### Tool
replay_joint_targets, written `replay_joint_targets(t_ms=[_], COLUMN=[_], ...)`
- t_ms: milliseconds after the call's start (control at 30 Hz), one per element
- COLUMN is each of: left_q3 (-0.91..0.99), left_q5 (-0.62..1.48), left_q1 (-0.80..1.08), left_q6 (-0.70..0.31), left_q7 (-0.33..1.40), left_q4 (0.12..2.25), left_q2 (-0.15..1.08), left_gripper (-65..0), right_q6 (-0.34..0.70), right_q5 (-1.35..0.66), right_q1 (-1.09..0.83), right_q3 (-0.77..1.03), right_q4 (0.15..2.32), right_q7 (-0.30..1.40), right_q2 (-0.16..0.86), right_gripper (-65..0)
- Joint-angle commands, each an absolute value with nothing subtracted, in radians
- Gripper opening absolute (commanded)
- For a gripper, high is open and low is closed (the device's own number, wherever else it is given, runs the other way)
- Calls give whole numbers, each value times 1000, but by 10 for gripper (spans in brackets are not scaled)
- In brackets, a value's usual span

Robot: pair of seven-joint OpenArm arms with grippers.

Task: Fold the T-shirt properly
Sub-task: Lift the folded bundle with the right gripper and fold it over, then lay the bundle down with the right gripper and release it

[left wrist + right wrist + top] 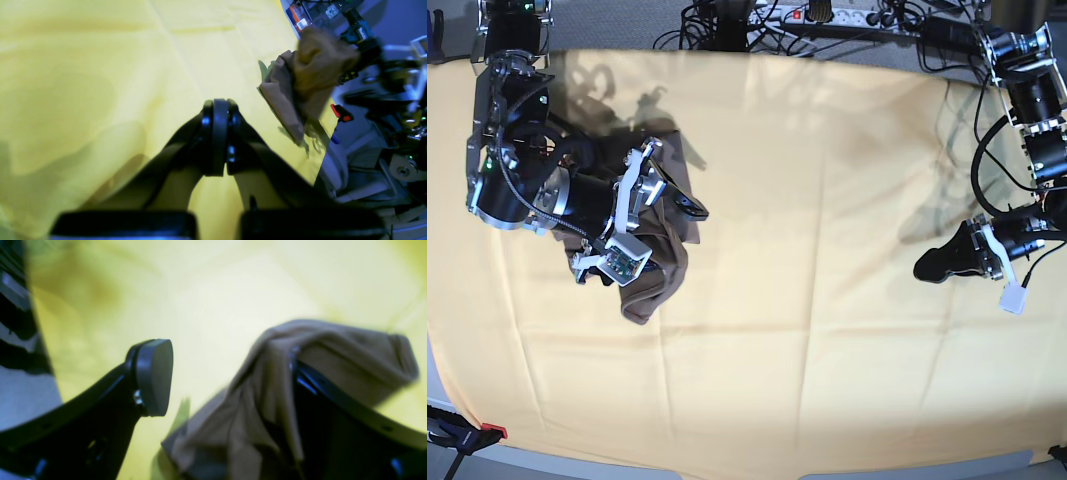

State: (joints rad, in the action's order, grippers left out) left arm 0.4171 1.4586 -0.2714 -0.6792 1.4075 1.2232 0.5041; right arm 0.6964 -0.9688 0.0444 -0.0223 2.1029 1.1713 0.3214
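The T-shirt is bunched up and only hangs over a finger of my right gripper, so I will close on the T-shirt's loose fold (246,400), then lay the bundle down on the table and release it.
The taupe T-shirt (659,268) lies bunched near the left side of the pale-yellow cloth (807,200), partly under the right arm. In the right wrist view my right gripper (227,366) stands wide open. One grey pad (155,376) is bare, and the T-shirt (267,400) hangs draped over the other finger, not pinched. In the base view that gripper (672,182) sits just above the heap. My left gripper (218,133) is shut on nothing, high over bare cloth, far from the T-shirt (300,90). In the base view the left gripper (932,265) is at the right.
The yellow cloth (100,83) covers the whole table. Cables and a power strip (817,15) run along the back edge. A red-handled clamp (467,436) grips the front left corner. Tools and boxes (360,31) stand beyond the table edge by the right arm.
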Motion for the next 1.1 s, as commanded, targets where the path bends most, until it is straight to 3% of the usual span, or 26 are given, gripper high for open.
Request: replay_joint_targets(t_ms=[0, 267, 567, 767, 1067], left_q3=[421, 421, 421, 421, 421], left_q5=[1484, 1484, 1484, 1484, 1484], left_q1=[-290, -290, -281, -255, -255], left_q6=[-685, -688, -688, -688, -688], left_q7=[1396, 1396, 1396, 1396, 1396], left_q4=[1239, 1239, 1239, 1239, 1239], left_q2=[526, 526, 527, 526, 526], left_gripper=[-650, -650, -650, -650, -650], right_q6=[698, 698, 698, 698, 698], right_q5=[-992, -1059, -776, -717, -836], right_q1=[55, 38, 34, 41, 60], right_q3=[-4, 14, 2, 2, 2], right_q4=[2140, 2190, 2181, 2020, 1812], right_q7=[1151, 1155, 1109, 1005, 1005], right_q2=[330, 330, 339, 346, 346], right_gripper=[-217, -218, -217, -218, -220])
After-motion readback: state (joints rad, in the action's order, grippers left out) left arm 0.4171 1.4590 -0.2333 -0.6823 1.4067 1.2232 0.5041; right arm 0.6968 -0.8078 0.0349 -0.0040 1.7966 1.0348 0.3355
